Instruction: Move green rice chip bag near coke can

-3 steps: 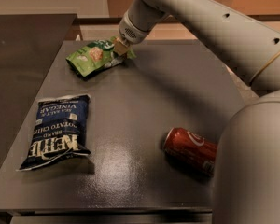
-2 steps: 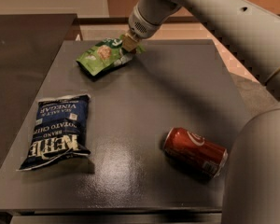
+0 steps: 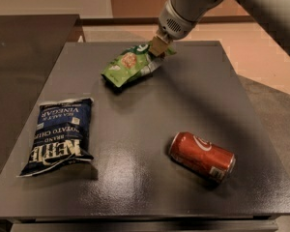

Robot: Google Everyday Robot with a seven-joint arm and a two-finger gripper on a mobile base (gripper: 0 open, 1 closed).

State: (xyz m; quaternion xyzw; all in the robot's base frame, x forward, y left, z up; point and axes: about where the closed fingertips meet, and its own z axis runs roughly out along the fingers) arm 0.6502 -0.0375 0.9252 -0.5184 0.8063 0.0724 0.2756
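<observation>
Next, I release the green rice chip bag on the grey table (image 3: 169,106) behind the red coke can. The bag now hangs tilted near the table.
The green rice chip bag (image 3: 129,66) hangs tilted, its upper right corner pinched by my gripper (image 3: 157,48), which is shut on it. The bag's lower left end is close to the table, over its own shadow, in the far middle of the dark grey table (image 3: 135,173). The red coke can (image 3: 202,156) lies on its side at the front right of the table, well apart from the bag and the gripper.
A dark blue Kettle chip bag (image 3: 58,134) lies flat at the front left. A darker counter (image 3: 24,57) adjoins the table on the left. The table's right edge drops off to the floor (image 3: 275,81).
The gripper has carried the green bag toward the front and right, away from the table's far edge. The can and the blue bag have not moved.
</observation>
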